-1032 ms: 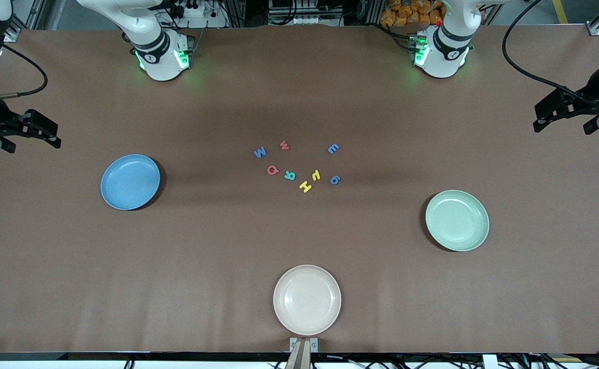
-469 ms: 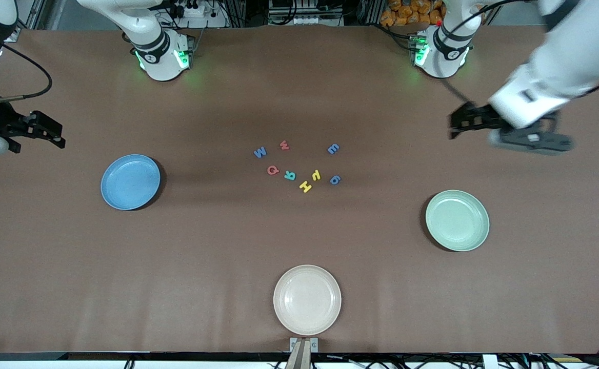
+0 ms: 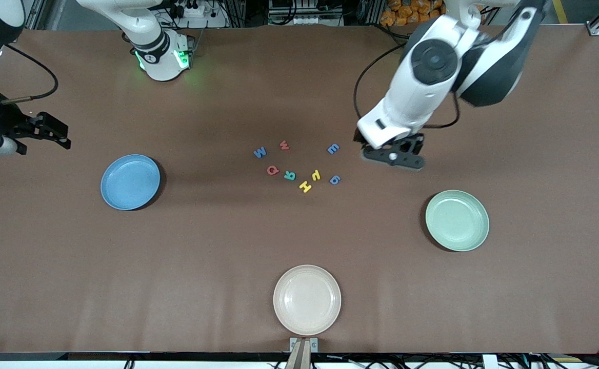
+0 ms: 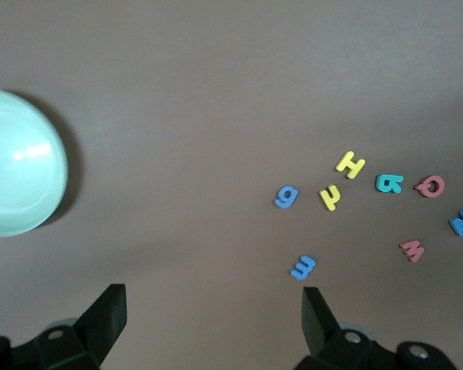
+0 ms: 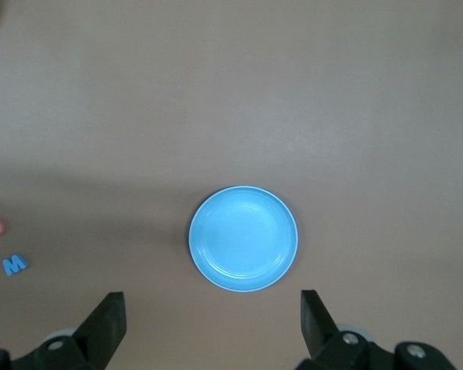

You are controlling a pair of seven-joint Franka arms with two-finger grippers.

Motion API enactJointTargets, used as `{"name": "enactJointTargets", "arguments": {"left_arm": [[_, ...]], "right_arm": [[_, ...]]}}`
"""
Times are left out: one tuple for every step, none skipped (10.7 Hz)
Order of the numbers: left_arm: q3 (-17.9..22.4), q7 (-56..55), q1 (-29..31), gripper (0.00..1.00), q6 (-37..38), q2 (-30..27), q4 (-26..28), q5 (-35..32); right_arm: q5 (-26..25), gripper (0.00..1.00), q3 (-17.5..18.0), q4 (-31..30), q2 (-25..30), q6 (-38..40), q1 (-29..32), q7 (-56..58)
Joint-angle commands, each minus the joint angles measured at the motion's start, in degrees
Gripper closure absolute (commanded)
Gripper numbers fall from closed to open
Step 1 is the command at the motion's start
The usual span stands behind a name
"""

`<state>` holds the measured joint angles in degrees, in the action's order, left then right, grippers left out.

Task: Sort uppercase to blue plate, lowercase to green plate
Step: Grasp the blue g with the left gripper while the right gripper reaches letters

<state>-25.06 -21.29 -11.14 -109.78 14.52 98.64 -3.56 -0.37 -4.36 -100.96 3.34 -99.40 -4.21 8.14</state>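
Note:
The lowercase letter g belongs on the green plate, so my left gripper will close on the sides of the blue g [image 3: 335, 180] [image 4: 286, 197], beside the yellow h.
Foam letters lie clustered mid-table: blue W [image 3: 260, 152], red Q [image 3: 272, 170], teal R [image 3: 290, 175], yellow H [image 3: 305, 186], red w [image 3: 284, 145], yellow h [image 3: 316, 175], blue g [image 3: 335, 179], blue m [image 3: 333, 148]. The blue plate [image 3: 130, 182] sits toward the right arm's end and the green plate [image 3: 457, 220] toward the left arm's end; both are empty. My left gripper [image 4: 214, 308] is open and empty, over bare table beside the m [image 4: 303, 267]. My right gripper [image 5: 214, 312] is open and empty, near the blue plate [image 5: 243, 239].
An empty cream plate [image 3: 307, 300] sits at the table edge nearest the front camera. The left arm's white forearm [image 3: 417, 87] hangs over the table between its base and the letters.
The left arm has swung in from its end of the table to beside the letter cluster. The right gripper has crept slightly toward the blue plate. No letter has moved.

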Motion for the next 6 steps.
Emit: {"name": "enactJointTargets", "arguments": {"left_arm": [[-1.0, 3.3, -1.2, 0.0, -4.5, 4.8, -0.7, -2.0], [-1.0, 3.4, -2.0, 0.0, -6.5, 6.0, 0.1, -3.2], [-1.0, 3.5, -2.7, 0.0, -9.3, 6.8, 2.0, -5.8], [-1.0, 3.4, -3.5, 0.0, -13.0, 7.5, 3.8, -6.7], [-1.0, 3.4, -4.2, 0.0, -14.5, 8.8, 4.0, -6.9], [-1.0, 3.4, -5.0, 0.0, -14.9, 9.8, 4.1, -7.6]], "right_arm": [[1.1, 0.0, -0.2, -3.9, 1.3, -4.3, -2.5, -2.2], [1.1, 0.0, -0.3, -4.2, 1.0, -5.3, -4.2, -4.1], [1.1, 0.0, -0.3, -5.3, 1.0, -5.7, -5.3, -5.4], [1.1, 0.0, -0.2, -5.8, 1.0, -6.3, -6.2, -6.8], [1.1, 0.0, -0.3, -6.3, 0.9, -7.3, -7.2, -7.8], [1.1, 0.0, -0.3, -7.3, 0.4, -8.5, -8.3, -9.7]]}}
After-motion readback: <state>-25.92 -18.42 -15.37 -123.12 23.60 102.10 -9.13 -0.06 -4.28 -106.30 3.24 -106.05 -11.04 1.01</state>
